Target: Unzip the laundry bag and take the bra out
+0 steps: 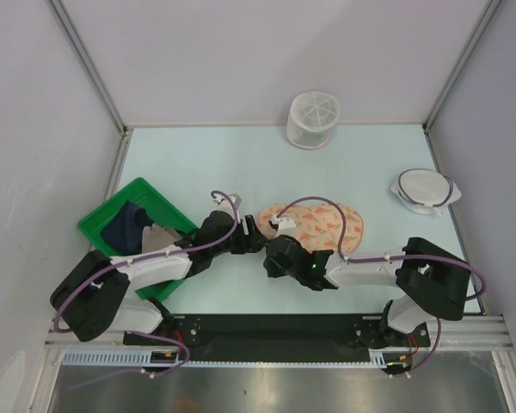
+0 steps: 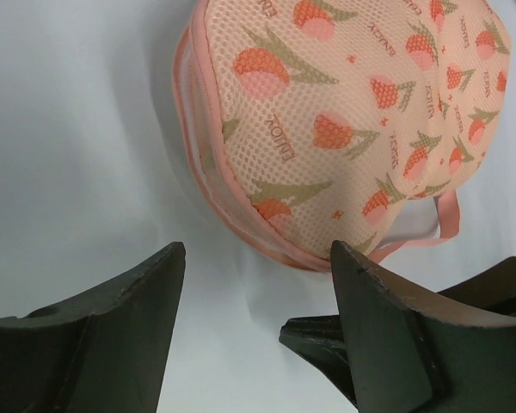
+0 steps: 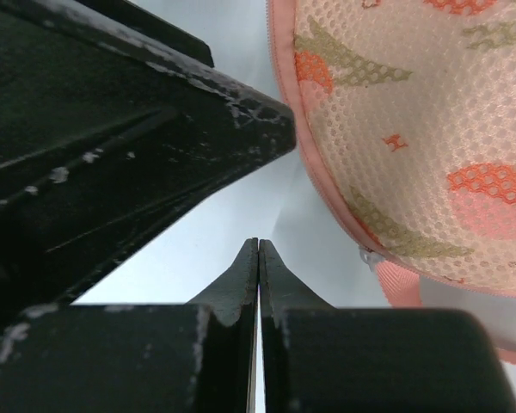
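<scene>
The pink edge of the bag lies loose by the silver zipper pull, so I should pinch the pink edging (image 2: 275,244) with my left gripper to hold the bag steady while my right gripper works the zipper.
The peach laundry bag (image 1: 318,225) with orange-red print lies mid-table, zipped along its pink edging. It fills the top of the left wrist view (image 2: 353,112) and the right of the right wrist view (image 3: 413,129). My left gripper (image 1: 256,234) is open and empty, its jaws (image 2: 258,258) just short of the bag's left end. My right gripper (image 1: 275,249) is shut and empty (image 3: 258,245), beside the bag's near-left edge, close to a pink loop (image 3: 408,284). The two grippers nearly touch. The bra is not in view.
A green basket (image 1: 103,215) at the left holds a dark navy cloth (image 1: 125,225) and a tan cloth (image 1: 161,237). A white mesh cylinder (image 1: 313,119) stands at the back. A flat white mesh disc (image 1: 423,189) lies at the right.
</scene>
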You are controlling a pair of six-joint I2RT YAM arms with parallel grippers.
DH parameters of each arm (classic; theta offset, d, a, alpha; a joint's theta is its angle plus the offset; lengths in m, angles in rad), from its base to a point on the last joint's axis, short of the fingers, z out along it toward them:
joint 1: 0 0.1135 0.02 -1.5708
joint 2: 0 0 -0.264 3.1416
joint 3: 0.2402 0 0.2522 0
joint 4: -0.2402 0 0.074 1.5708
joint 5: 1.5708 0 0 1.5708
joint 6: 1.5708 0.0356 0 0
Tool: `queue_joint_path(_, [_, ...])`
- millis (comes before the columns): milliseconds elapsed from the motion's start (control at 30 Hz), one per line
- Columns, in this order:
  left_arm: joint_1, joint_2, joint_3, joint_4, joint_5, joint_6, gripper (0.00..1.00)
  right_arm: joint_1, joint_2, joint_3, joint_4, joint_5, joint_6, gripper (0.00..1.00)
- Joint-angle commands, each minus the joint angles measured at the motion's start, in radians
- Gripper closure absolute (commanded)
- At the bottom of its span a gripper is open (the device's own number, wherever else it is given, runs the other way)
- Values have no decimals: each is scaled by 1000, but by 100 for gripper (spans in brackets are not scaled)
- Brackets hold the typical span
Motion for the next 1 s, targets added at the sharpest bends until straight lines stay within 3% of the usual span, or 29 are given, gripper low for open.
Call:
queue_joint_path(0, [-11,45,20,82,36,-34,27,-3,-43,7,-10,45,3,100])
queue_joint_path(233, [-14,137,37,133,60,-53,26,-5,-110,-27,-125,121,40,98])
queue_joint_path(433, [-14,209,57,216,89,-85,34,-13,-176,-79,-127,133,80,91])
queue_joint_path(633, [-14,229,66,269,102,-119,57,-20,-191,-97,-122,131,72,78])
queue_joint_path(833, [-16,229,65,283,108,-132,90,-23,-195,-105,-102,156,67,75])
queue_joint_path(967, [-16,214,60,285,114,-140,100,-23,-191,-99,-94,162,52,73])
